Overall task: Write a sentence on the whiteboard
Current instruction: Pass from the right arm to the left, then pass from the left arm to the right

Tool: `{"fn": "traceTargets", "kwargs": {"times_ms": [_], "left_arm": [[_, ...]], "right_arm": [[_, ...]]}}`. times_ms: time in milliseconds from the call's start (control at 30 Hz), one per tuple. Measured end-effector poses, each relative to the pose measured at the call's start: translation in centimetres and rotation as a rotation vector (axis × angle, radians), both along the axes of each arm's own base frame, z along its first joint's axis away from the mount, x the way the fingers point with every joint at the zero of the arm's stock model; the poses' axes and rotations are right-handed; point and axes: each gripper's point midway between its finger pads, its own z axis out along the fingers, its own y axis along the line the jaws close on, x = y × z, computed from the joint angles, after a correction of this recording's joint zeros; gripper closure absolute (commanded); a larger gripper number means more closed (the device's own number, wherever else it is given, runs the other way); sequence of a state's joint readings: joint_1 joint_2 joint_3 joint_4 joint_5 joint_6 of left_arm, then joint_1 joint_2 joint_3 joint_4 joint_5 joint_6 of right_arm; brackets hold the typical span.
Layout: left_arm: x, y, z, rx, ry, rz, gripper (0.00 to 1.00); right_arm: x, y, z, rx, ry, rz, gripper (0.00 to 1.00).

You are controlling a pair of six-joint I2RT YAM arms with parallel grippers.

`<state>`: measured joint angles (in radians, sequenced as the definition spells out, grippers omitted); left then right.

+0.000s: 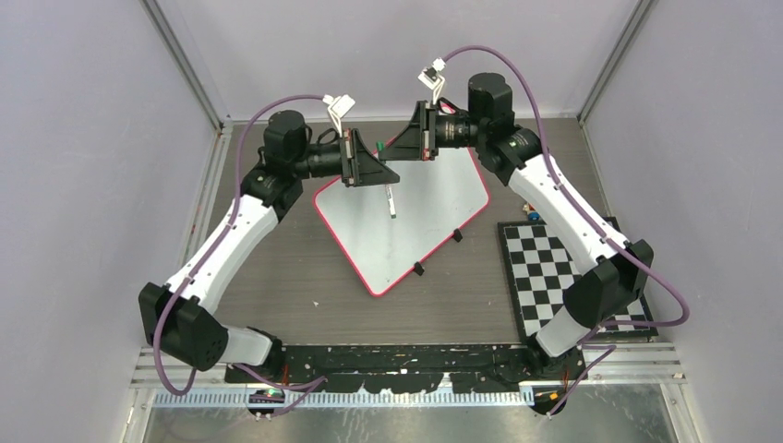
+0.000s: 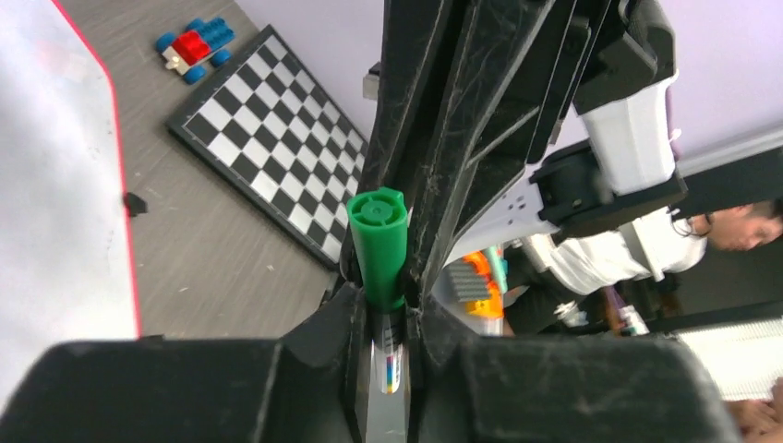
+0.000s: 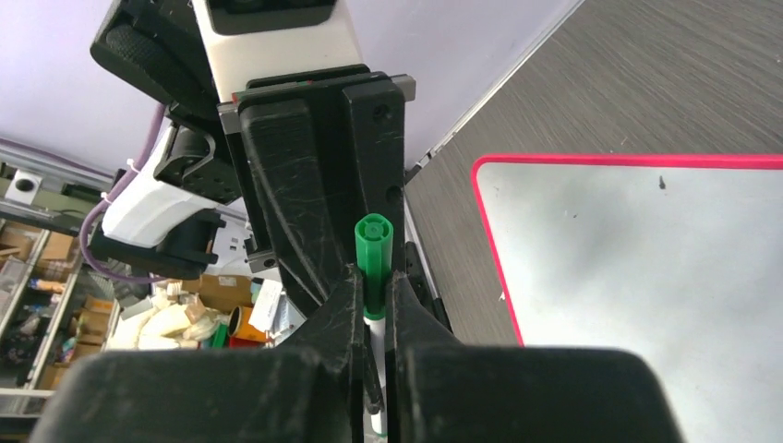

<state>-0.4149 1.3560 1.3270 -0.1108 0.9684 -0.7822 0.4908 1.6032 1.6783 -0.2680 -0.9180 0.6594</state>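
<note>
Both my grippers are crowded at the marker's green cap. Next, my right gripper opens and takes the white body's loose end (image 1: 392, 210), so that the cap is left to my left gripper.
The whiteboard (image 1: 402, 221) lies tilted on the table, a white board with a pink-red rim, also seen in the left wrist view (image 2: 55, 185) and the right wrist view (image 3: 646, 277). No sentence shows on it. Above its far corner both grippers meet on a marker (image 1: 390, 198) with a green cap (image 2: 379, 240). My left gripper (image 2: 388, 318) is shut on the marker's body just under the cap. My right gripper (image 3: 372, 295) pinches the green cap (image 3: 373, 254) itself. The white body hangs below the fingers towards the board.
A black-and-white checkerboard mat (image 1: 563, 277) lies right of the board, under the right arm. Small toy bricks (image 2: 194, 48) sit at its far corner. Two black clips (image 1: 456, 235) stand on the board's near-right edge. Grey walls close the sides.
</note>
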Motion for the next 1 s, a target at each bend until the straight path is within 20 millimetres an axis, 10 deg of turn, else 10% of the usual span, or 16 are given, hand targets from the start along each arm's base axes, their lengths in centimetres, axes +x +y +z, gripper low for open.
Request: {"fn": "traceTargets", "kwargs": {"times_ms": [67, 200, 300, 533, 1000], "left_arm": [[0.3, -0.1, -0.6, -0.011, 0.044, 0.004, 1.00], [0.8, -0.2, -0.4, -0.031, 0.065, 0.026, 1.00], [0.8, -0.3, -0.1, -0.047, 0.060, 0.024, 1.00], [2.6, 1.1, 0.5, -0.090, 0.059, 0.126, 1.00], [5.6, 3.2, 2.7, -0.255, 0.098, 0.299, 1.00]], "right_arm": [[0.2, 0.1, -0.2, -0.004, 0.001, 0.001, 0.90], [0.7, 0.3, 0.0, 0.004, 0.022, 0.004, 0.38], [1.5, -0.1, 1.4, 0.029, 0.013, -0.022, 0.23], [4.8, -3.3, 2.8, 0.139, 0.061, -0.134, 0.22], [-0.8, 0.9, -0.7, 0.138, 0.222, 0.037, 0.39]]}}
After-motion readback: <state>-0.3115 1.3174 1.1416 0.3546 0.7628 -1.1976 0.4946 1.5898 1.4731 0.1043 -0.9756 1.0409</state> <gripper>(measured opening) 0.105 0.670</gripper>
